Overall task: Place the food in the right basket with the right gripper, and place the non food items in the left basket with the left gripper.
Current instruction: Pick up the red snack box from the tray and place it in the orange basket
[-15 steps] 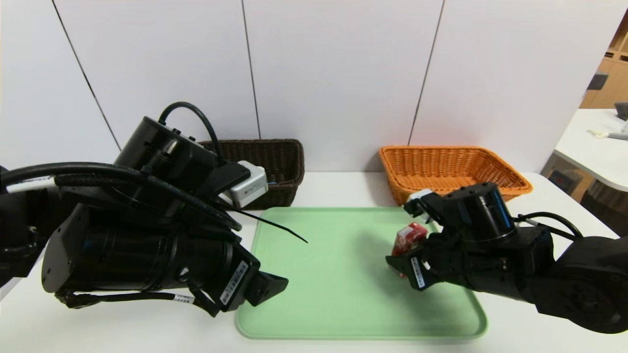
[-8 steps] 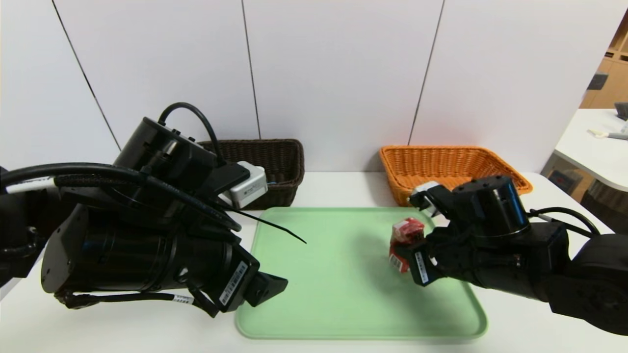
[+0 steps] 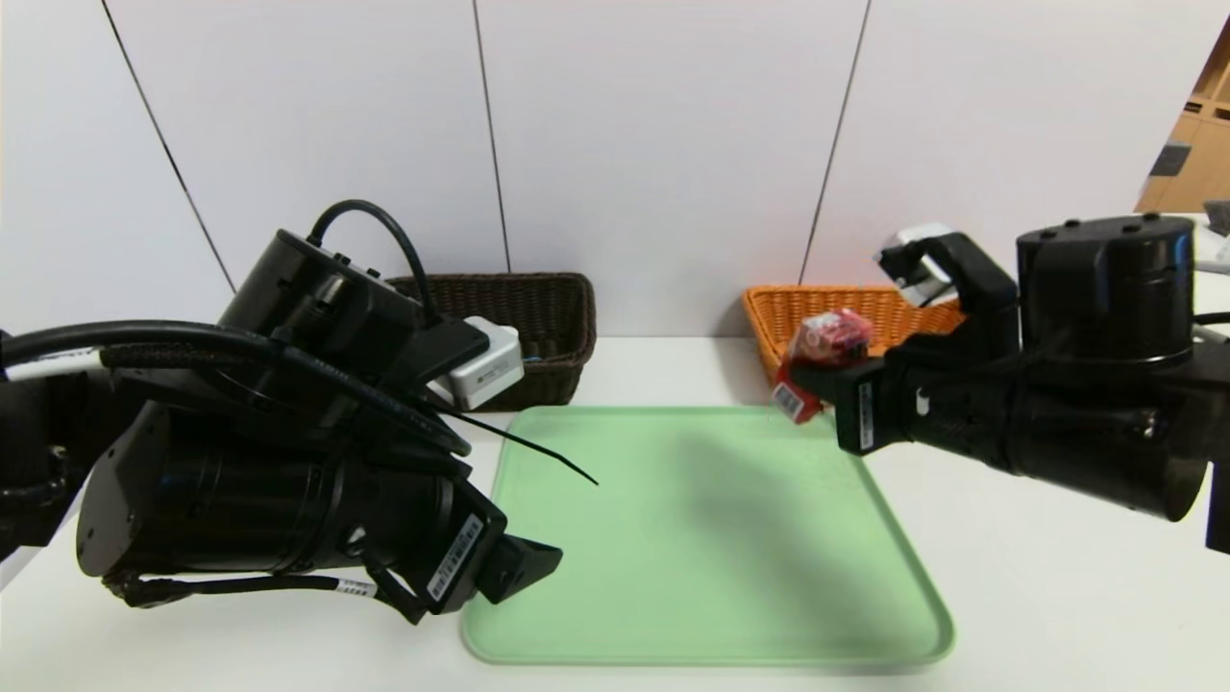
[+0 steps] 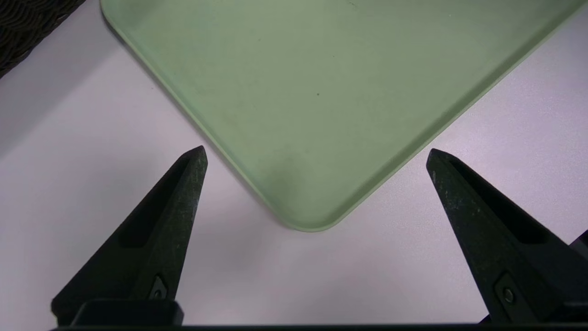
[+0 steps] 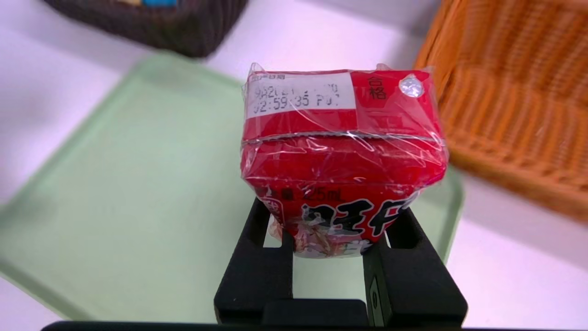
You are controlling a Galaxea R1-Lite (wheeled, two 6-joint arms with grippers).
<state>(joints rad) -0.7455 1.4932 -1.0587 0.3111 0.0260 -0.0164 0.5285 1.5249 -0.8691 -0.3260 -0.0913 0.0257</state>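
The robot's right gripper will release the red drink carton inside the orange basket, up (image 3: 853,341) against the back side of the basket. The carton now hangs above the tray's corner.
The food, a small red drink carton (image 3: 824,358) wrapped in clear film, hangs in the air with my right gripper (image 3: 815,383) shut on its lower part. It is held above the tray's far right corner, just in front of the near left corner of the right basket (image 3: 898,309). The right wrist view shows the carton (image 5: 342,156) pinched between the black fingers (image 5: 257,271), with the orange-tan basket (image 5: 514,101) beside it. My left gripper (image 4: 316,151) is open and empty over the tray's near left corner. The left basket (image 3: 538,317) stands at the back left; a scrap of blue and pale yellow (image 5: 154,2) shows inside it.
The pale green tray (image 3: 673,538) lies bare in the middle of the white table. My bulky left arm (image 3: 288,481) fills the front left. A white wall rises right behind both baskets. A second white table (image 3: 1213,240) shows at the far right.
My right gripper closed on the red carton, lifted it off the tray and carried it up and back toward the orange basket. The left arm has not moved.
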